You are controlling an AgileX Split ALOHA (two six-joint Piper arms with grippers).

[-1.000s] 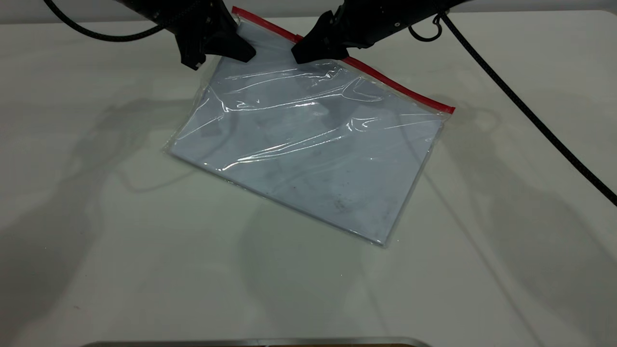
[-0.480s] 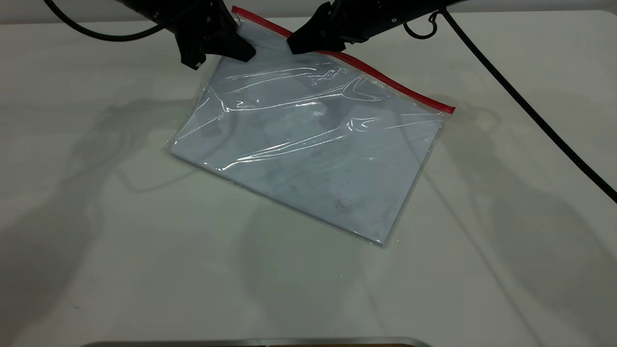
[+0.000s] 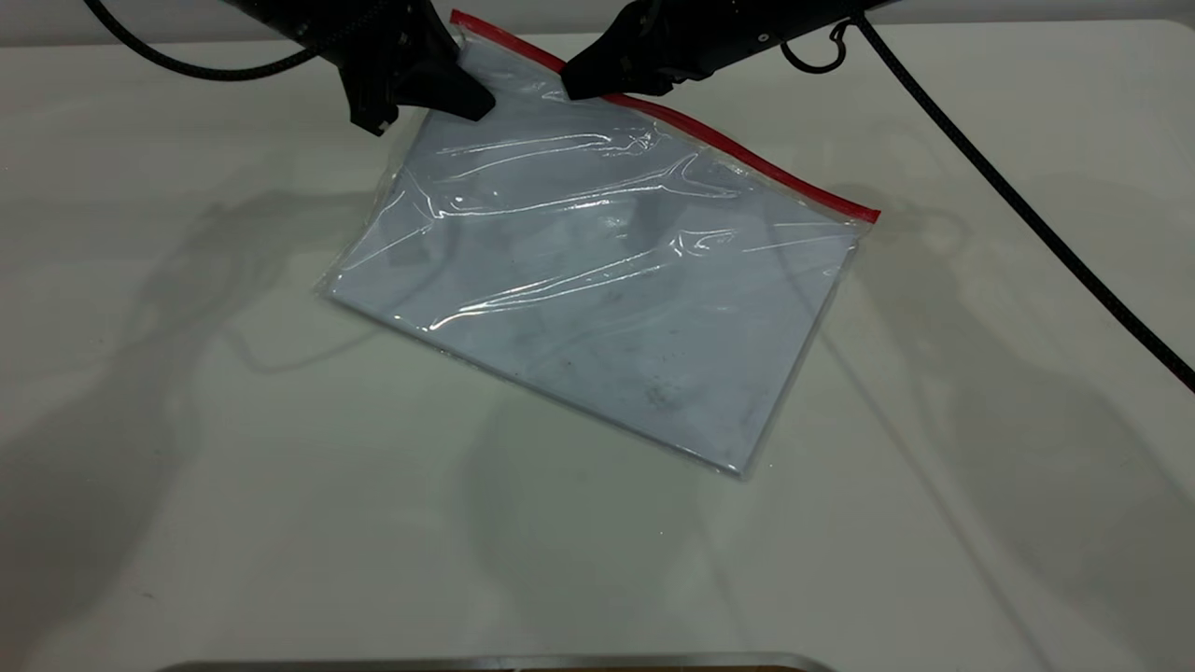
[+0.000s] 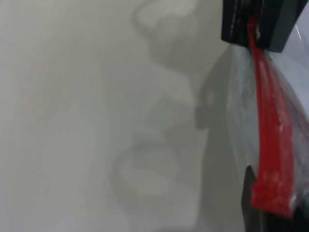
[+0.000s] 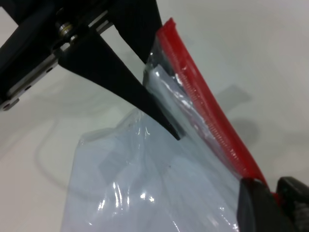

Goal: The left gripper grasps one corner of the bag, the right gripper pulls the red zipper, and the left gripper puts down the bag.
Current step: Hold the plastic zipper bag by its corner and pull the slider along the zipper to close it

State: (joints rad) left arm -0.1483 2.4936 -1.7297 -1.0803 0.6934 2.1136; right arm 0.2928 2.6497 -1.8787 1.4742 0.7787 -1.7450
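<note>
Next, I release the slider with my right gripper at the end of the red zipper (image 3: 823,200) that is farthest from my left gripper.
A clear plastic bag (image 3: 607,299) lies slanted on the white table, with the red zipper (image 3: 747,159) along its far edge. My left gripper (image 3: 448,79) is shut on the corner of the bag (image 3: 467,33) at the far left and holds it raised. Its jaws (image 4: 273,212) pinch the clear film just below the strip's end. My right gripper (image 3: 571,86) is shut on the red zipper a short way along from that corner. In the right wrist view its jaws (image 5: 275,203) clamp the red zipper (image 5: 207,111), with the left gripper (image 5: 154,82) beyond. The slider tab is hidden.
The right arm's braided cable (image 3: 1027,224) runs across the table's right side. A metal edge (image 3: 504,663) lies along the table's (image 3: 187,467) near border. The bag's near corner (image 3: 742,467) rests flat on the table.
The right gripper has shifted a little along the red strip toward the left gripper and slightly up. The left gripper and the bag's lower part have stayed put.
</note>
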